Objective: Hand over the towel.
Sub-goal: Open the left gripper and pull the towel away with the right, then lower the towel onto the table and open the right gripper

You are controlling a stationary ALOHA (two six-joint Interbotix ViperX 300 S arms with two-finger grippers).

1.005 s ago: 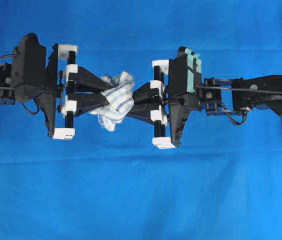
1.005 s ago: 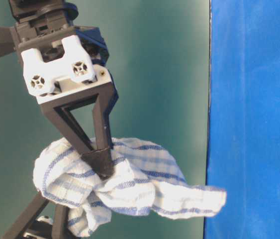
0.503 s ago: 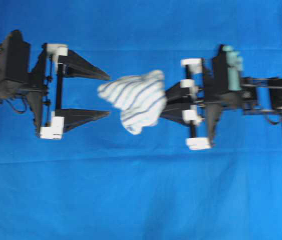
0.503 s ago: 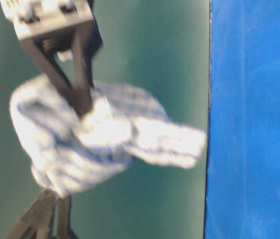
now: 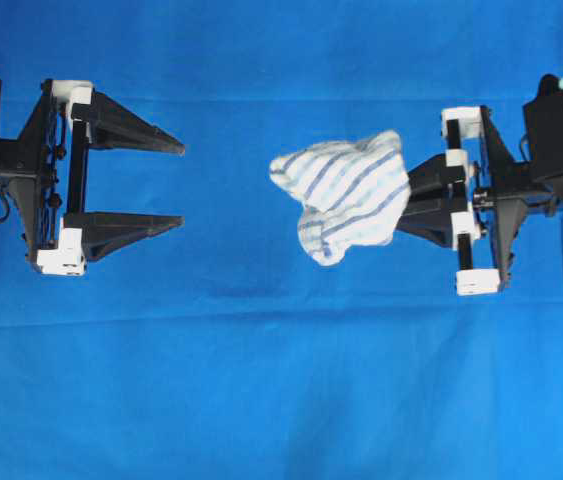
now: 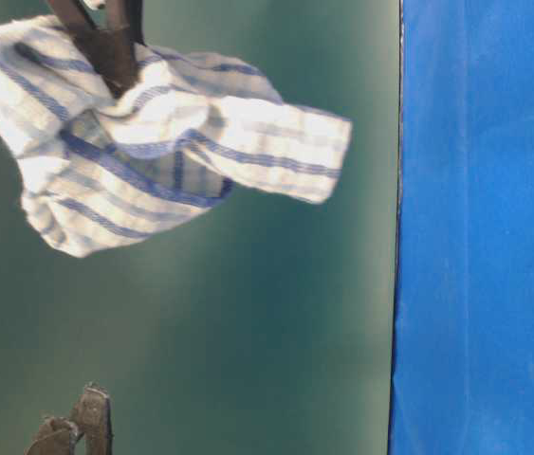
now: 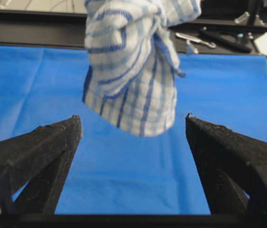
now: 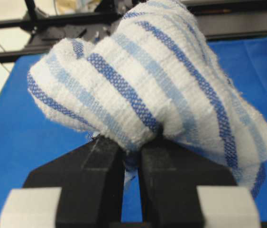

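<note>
The towel is to go on the blue sheet, about midway [image 5: 269, 202] between my grippers. I will let go of it there with my right gripper.
The towel [image 5: 346, 195], white with blue stripes, hangs bunched in the air right of centre over the table. My right gripper [image 5: 408, 193] is shut on its right side, with the fingertips buried in the cloth. In the right wrist view the towel [image 8: 147, 80] bulges over the closed right gripper [image 8: 132, 142]. My left gripper [image 5: 182, 185] stands open far to the left, well apart from the towel, with nothing between its fingers. From the left wrist the towel [image 7: 128, 71] hangs ahead of and above the open left gripper [image 7: 133, 118]. At table level the towel [image 6: 153, 133] dangles from the upper fingers [image 6: 105, 43].
A large plain blue sheet [image 5: 281, 380] covers the table. A green backdrop [image 6: 276, 313] fills the table-level view. A black frame with loose tools [image 7: 195, 40] lies beyond the sheet's far edge.
My left gripper has opened, let go of the towel and drawn back to the left. The right gripper has pulled away to the right with the towel in it.
</note>
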